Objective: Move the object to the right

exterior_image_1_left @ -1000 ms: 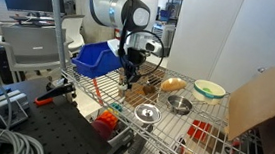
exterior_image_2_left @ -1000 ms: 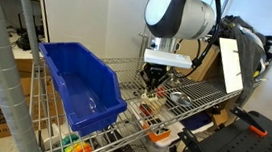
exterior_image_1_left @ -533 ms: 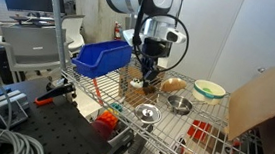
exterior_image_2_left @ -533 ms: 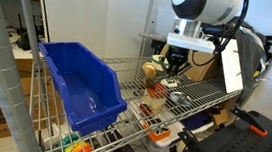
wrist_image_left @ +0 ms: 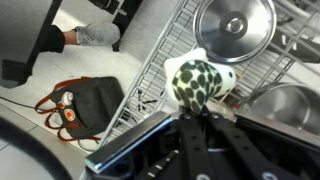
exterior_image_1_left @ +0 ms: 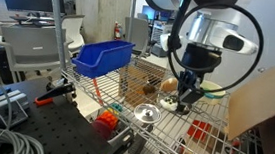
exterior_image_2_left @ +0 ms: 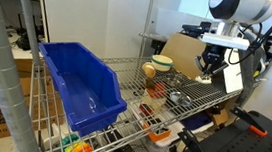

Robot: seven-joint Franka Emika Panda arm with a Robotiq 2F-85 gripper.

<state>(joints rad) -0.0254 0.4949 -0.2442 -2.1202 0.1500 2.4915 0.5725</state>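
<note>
Next, I let go of the spotted toy with my gripper on the wire rack [exterior_image_1_left: 199, 140] in front of the red item.
The object is a small white toy with dark green spots [wrist_image_left: 200, 80]. It shows clearly in the wrist view, pinched between my two black fingers. My gripper [wrist_image_left: 200, 113] is shut on it and holds it just above the wire rack [exterior_image_1_left: 126, 91]. In both exterior views the gripper [exterior_image_1_left: 186, 92] [exterior_image_2_left: 209, 73] hangs over the end of the rack away from the blue bin [exterior_image_1_left: 104, 56] [exterior_image_2_left: 75, 80], among the metal bowls. The toy shows just below the fingers there.
A steel lid [wrist_image_left: 235, 25] and a steel bowl [wrist_image_left: 290, 105] lie close to the toy. Steel bowls [exterior_image_1_left: 147, 113] [exterior_image_1_left: 180, 105], a green bowl [exterior_image_1_left: 210, 89] and a brown bread-like item [exterior_image_1_left: 172, 85] sit on the rack. A cardboard box [exterior_image_1_left: 261, 98] stands beyond.
The arm has swung from beside the blue bin across the rack to the end near the bowls and cardboard box, carrying the spotted toy.
</note>
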